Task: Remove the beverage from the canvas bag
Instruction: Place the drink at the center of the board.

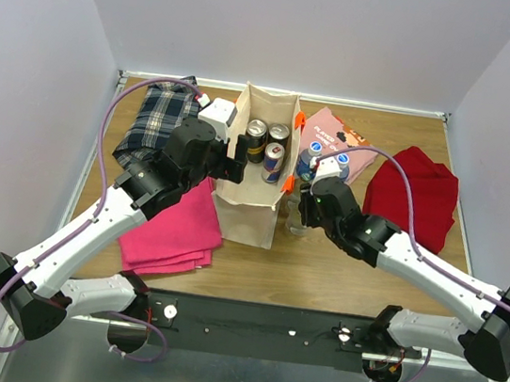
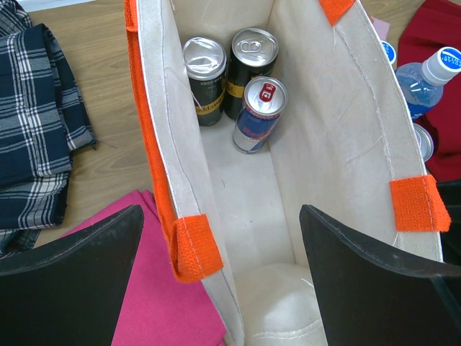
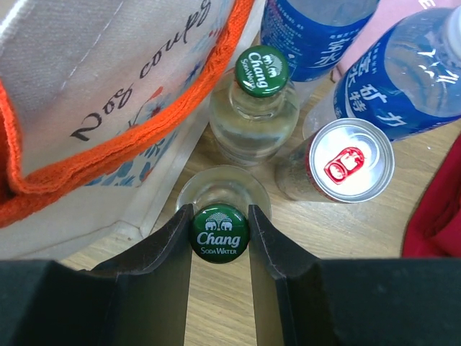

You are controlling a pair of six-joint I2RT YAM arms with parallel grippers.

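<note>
Next, my right gripper lets go of the Chang bottle on the table (image 1: 291, 225) (image 3: 207, 182) between the canvas bag and the silver can.
The beige canvas bag (image 1: 251, 208) with orange handles stands open at the table's middle. Three cans stand at its far end: two black-and-gold ones (image 2: 204, 61) (image 2: 253, 50) and a blue-and-silver one (image 2: 263, 97). My left gripper (image 2: 220, 216) is open over the bag's near end, one finger outside its left wall (image 2: 162, 144) and one over the inside. My right gripper (image 3: 220, 216) is shut on the green cap of a Chang soda water bottle (image 3: 220, 234), which hangs just above the table, right of the bag (image 3: 108, 72).
Beside the held bottle stand a second Chang bottle (image 3: 262, 71), a silver can (image 3: 349, 160) and two blue water bottles (image 3: 310, 29). A pink folded cloth (image 1: 174, 227) and a plaid cloth (image 1: 158, 120) lie left of the bag. A red cloth (image 1: 413, 194) lies right.
</note>
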